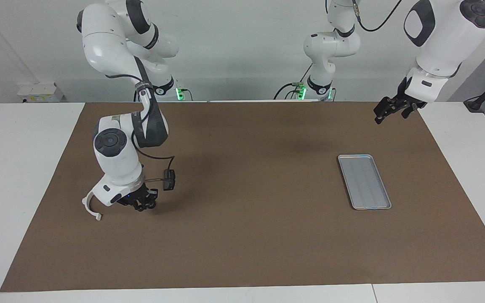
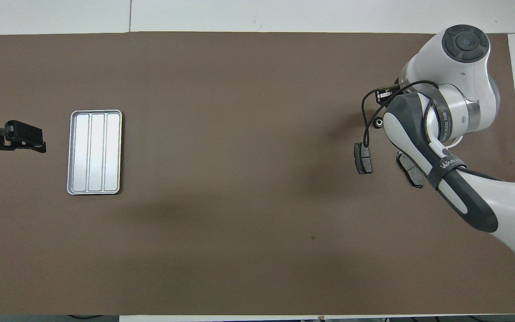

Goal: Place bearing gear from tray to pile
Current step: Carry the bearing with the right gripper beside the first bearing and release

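Note:
My right gripper has the bearing gear, now low over the mat beside the pile. It will let go of it on the brown mat (image 2: pixel 403 112) next to the other dark round part.
The silver tray (image 1: pixel 364 182) lies empty toward the left arm's end of the table; it also shows in the overhead view (image 2: pixel 94 152). The pile lies at the right arm's end: one dark brake pad (image 2: pixel 362 158), also in the facing view (image 1: pixel 169 179), a second brake pad (image 2: pixel 408 169) partly under the arm, and a white curved bracket (image 1: pixel 91 207). My right gripper (image 1: pixel 145 205) is low over the mat beside the pile. A small dark round part, the bearing gear (image 2: pixel 377 122), shows at its tip; I cannot tell whether it is held. My left gripper (image 1: pixel 390 114) is open and empty, raised near the mat's edge, and waits.
A brown mat (image 1: pixel 246 235) covers the table. The right arm's forearm (image 2: pixel 445 179) hangs over part of the pile.

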Robot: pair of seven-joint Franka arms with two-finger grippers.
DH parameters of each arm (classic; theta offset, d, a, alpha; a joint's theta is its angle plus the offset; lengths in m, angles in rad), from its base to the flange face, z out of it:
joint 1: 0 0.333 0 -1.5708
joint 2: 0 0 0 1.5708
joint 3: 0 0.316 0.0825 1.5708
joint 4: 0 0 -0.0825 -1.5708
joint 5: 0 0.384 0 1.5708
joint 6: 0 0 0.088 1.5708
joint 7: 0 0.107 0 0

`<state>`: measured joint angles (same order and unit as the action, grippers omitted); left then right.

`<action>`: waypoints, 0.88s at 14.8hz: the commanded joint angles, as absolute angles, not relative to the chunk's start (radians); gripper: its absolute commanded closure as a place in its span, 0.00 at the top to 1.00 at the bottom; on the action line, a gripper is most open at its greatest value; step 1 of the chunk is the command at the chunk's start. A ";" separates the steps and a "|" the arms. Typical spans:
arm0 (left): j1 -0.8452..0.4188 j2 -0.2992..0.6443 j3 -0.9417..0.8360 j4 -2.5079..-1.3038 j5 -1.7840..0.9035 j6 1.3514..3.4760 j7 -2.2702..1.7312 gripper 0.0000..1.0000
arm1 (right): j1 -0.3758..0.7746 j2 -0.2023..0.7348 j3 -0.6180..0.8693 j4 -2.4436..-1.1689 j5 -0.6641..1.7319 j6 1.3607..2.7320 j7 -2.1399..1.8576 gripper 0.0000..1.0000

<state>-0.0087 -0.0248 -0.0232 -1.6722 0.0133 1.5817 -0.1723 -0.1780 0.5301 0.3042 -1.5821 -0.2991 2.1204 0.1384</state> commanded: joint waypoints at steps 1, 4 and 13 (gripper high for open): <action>-0.009 -0.057 -0.021 -1.703 0.003 1.583 -0.163 1.00 | -0.248 0.485 0.318 -1.698 -0.284 2.232 0.043 0.00; -0.009 -0.057 -0.021 -1.703 0.003 1.583 -0.163 1.00 | -0.264 0.498 0.318 -1.707 -0.285 2.252 0.025 0.00; -0.009 -0.057 -0.021 -1.703 0.003 1.583 -0.163 1.00 | -0.304 0.535 0.318 -1.741 -0.282 2.313 0.023 0.00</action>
